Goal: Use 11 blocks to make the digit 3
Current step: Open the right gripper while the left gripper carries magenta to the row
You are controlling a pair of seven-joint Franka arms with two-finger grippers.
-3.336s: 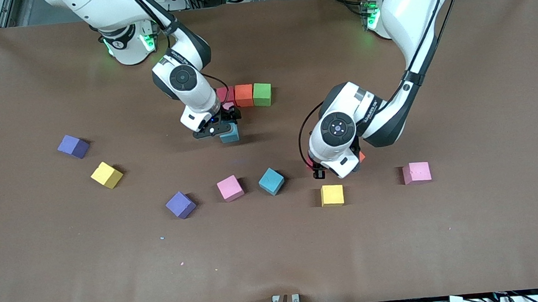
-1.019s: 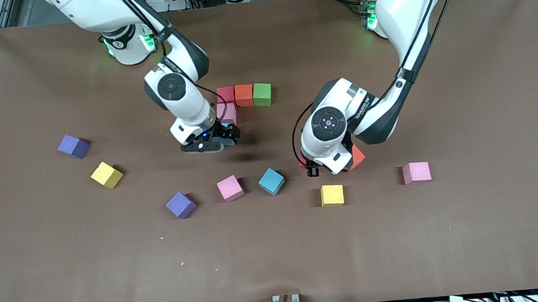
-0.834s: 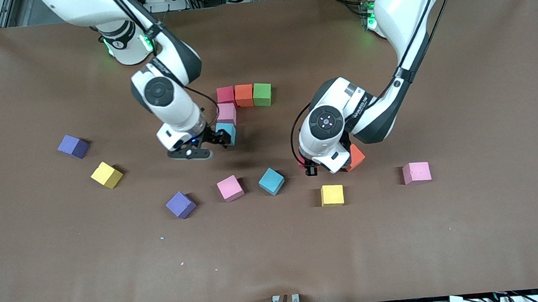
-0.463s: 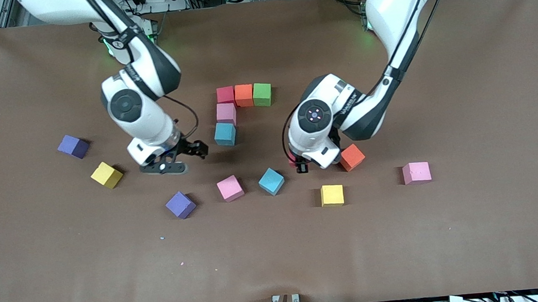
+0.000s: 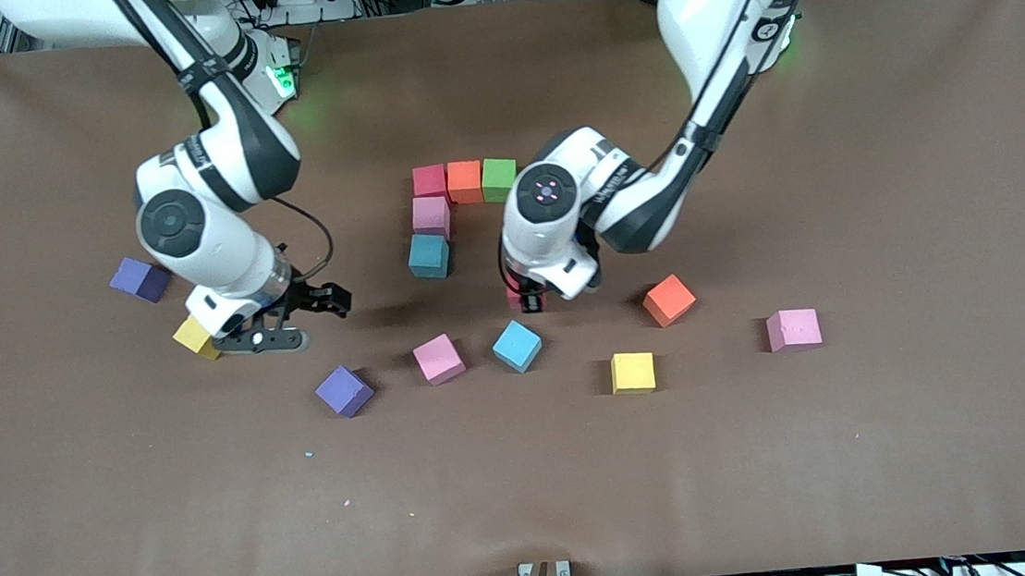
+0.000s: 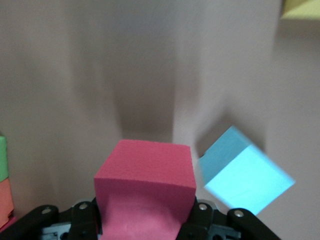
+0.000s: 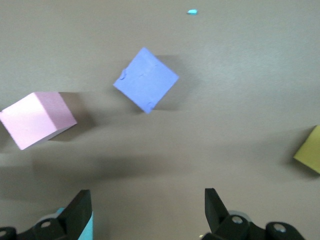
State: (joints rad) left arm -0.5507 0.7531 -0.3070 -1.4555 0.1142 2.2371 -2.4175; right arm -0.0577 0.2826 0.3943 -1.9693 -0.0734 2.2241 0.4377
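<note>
The robot's left gripper will release the red block, now over the table, against the figure's blue block (image 5: 466, 259), in line with the row's orange block.
Five blocks form a partial figure: a row of red (image 5: 430, 181), orange (image 5: 465, 182) and green (image 5: 499, 180), with a pink block (image 5: 431, 216) and a blue block (image 5: 428, 255) in a line nearer the front camera under the red one. My left gripper (image 5: 525, 302) (image 6: 145, 216) is shut on a red block (image 6: 145, 190) (image 5: 514, 300), over the table beside that blue block. The right gripper (image 5: 328, 301) (image 7: 147, 200) hangs open and empty next to a yellow block (image 5: 194, 336).
Loose blocks lie nearer the front camera: purple (image 5: 343, 391) (image 7: 146, 80), pink (image 5: 438, 359) (image 7: 37, 119), blue (image 5: 517, 345) (image 6: 245, 175), yellow (image 5: 633, 373), orange (image 5: 668, 299) and pink (image 5: 794, 329). Another purple block (image 5: 140, 280) sits toward the right arm's end.
The right gripper let go of the blue block below the pink one and swung off toward the yellow block. The left gripper carried the red block away from the loose orange block toward the figure.
</note>
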